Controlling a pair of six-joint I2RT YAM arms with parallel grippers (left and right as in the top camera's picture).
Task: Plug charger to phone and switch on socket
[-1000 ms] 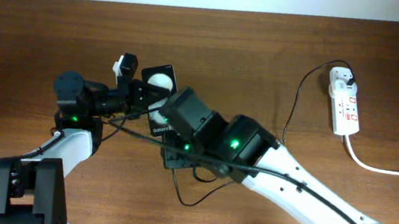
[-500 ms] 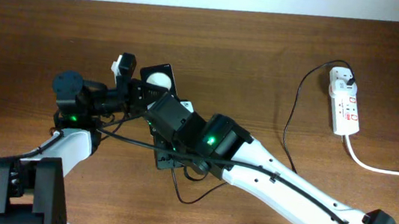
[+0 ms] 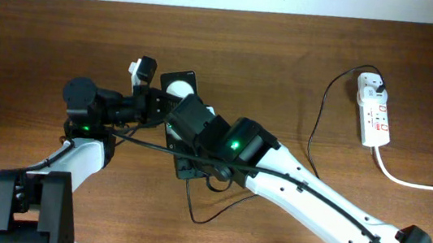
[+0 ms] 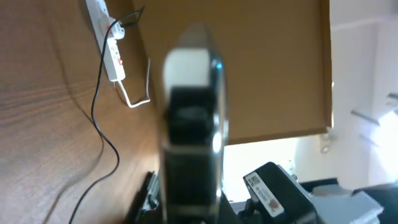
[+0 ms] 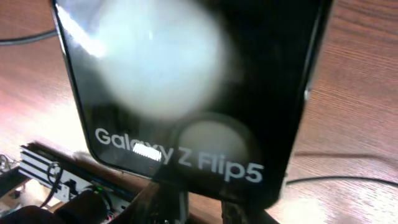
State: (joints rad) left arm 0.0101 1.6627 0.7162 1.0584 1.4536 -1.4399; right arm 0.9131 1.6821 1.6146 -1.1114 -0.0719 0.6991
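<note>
My left gripper is going to release the black phone on the table (image 3: pixel 215 135) under my right gripper, near the black cable's loop.
The black phone (image 3: pixel 177 83) is held roughly flat above the table in my left gripper (image 3: pixel 154 98), which is shut on it. In the left wrist view the phone (image 4: pixel 189 124) stands edge-on between the jaws (image 4: pixel 189 211). In the right wrist view the phone (image 5: pixel 199 93) fills the frame, showing two white spots and white lettering. My right gripper (image 3: pixel 182 122) is right at the phone's lower edge (image 5: pixel 199 208), partly open. The charger's black cable (image 3: pixel 312 141) runs to its white adapter (image 3: pixel 371 80), plugged into the socket (image 3: pixel 374 115) at the right.
The socket's thick white cord (image 3: pixel 414 183) runs off the right edge. The black cable loops on the table below the right arm (image 3: pixel 202 211). The socket (image 4: pixel 111 43) and cable (image 4: pixel 99 124) also show in the left wrist view.
The left gripper and phone have shifted slightly right and up. The right arm swung left toward the phone, then settled close against it.
</note>
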